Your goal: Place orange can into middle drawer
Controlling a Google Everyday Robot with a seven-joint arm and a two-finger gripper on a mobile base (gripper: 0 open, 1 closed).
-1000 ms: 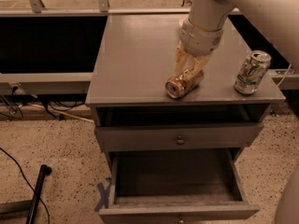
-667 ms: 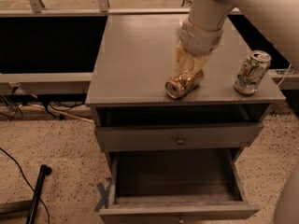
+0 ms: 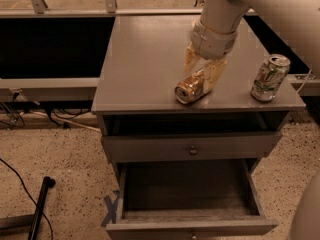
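I have my gripper's fingers only around the far end of the orange can, so I will open them and grip the can's middle (image 3: 197,83) before I lift it.
The orange can (image 3: 188,90) lies on its side near the front edge of the grey cabinet top (image 3: 145,59). My gripper (image 3: 202,75) reaches down from the upper right and its pale fingers (image 3: 216,74) are opening wide at the can's far end, with the can resting on the top. The middle drawer (image 3: 190,227) is pulled open well below, with its dark wood-grain floor showing and nothing in it.
A white-and-green can (image 3: 269,78) stands upright at the right front corner of the top. A closed grey drawer front with a knob (image 3: 193,149) sits above the open drawer. A black pole (image 3: 39,204) and cables lie on the speckled floor at left.
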